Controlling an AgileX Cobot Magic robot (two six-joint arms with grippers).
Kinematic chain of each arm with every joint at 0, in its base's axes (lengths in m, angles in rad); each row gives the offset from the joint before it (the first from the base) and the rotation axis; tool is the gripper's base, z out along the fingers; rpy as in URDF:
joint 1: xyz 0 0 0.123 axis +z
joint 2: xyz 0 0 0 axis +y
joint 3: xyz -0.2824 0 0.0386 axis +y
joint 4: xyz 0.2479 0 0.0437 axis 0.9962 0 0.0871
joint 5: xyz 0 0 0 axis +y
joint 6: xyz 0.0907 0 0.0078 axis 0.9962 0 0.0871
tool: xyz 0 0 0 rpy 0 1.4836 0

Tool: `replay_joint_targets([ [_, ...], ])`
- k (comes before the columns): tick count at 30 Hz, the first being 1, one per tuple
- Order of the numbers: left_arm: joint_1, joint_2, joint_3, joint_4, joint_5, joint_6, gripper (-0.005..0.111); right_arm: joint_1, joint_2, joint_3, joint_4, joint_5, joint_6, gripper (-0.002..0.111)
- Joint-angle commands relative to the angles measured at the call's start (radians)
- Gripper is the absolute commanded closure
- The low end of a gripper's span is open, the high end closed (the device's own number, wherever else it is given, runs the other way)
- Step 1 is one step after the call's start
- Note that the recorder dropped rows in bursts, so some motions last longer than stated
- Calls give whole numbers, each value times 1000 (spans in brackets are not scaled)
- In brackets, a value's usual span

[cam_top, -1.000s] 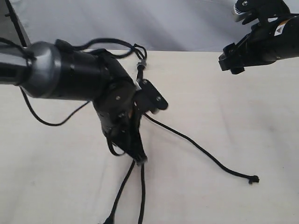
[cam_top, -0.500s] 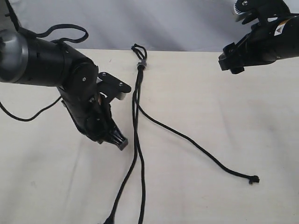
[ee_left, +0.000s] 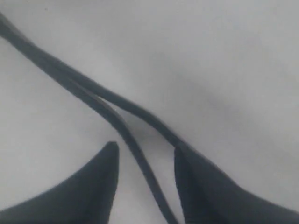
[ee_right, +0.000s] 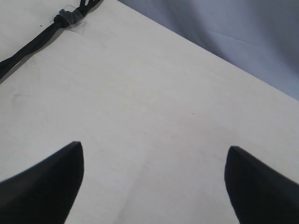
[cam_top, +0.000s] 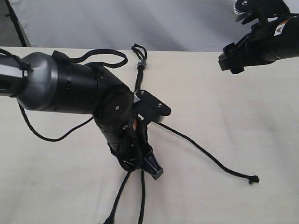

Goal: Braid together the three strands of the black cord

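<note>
Two strands of the black cord run close together beneath my left gripper, so it should take the strand ending in the near tip (cam_top: 118, 198) and spread it wide before the next crossing.
The black cord lies on the pale table (cam_top: 243, 116), its knot and greyish band (cam_top: 141, 64) at the far edge below a small loop (cam_top: 137, 48). One strand (cam_top: 205, 154) runs right to a knotted tip (cam_top: 253, 179). The other two strands (cam_top: 141, 198) emerge from under my left arm toward the near edge. My left gripper (cam_top: 153, 171) is low over them. In the left wrist view it (ee_left: 145, 147) stands open with one strand (ee_left: 140, 163) between its fingers and another strand (ee_left: 135, 108) passing beside one finger (ee_left: 210, 186). My right gripper (cam_top: 230, 59) hangs wide open at the upper right, away from the cord, with nothing in it (ee_right: 154, 154); the band (ee_right: 70, 16) shows far off.
The left arm's thicker glossy cables (cam_top: 100, 55) loop over the table at the far left, and one (cam_top: 51, 135) hangs in a sagging loop below the arm. A grey backdrop (cam_top: 177, 23) rises behind the table's far edge.
Half a second ago the left gripper stood left of the cord. It has swung right and toward the near edge, covering the middle of the two near strands. The right arm has not moved.
</note>
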Motion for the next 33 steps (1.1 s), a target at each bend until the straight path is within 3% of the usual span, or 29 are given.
replay_joint_targets([
  [1,-3,38,6,78,0,-95,62,-7,-7,1,0,-4,-2,31],
  [6,-3,88,6,78,-12,-134,64,-7,-7,1,0,-4,-2,31],
  [10,-3,116,6,82,-3,-143,85,-7,-7,1,0,-4,-2,31],
  [13,-3,100,5,166,15,-143,106,-7,-7,1,0,-4,-2,31],
  [19,8,5,-7,486,52,-353,106,-7,-7,1,17,-4,0,31],
  [22,56,-53,-7,560,79,-456,106,-7,-7,1,17,-4,0,31],
  [29,245,-74,1,537,95,-469,106,-7,-7,1,17,-4,0,31],
  [33,317,-23,72,513,-27,-469,106,-7,-5,1,23,-4,0,31],
])
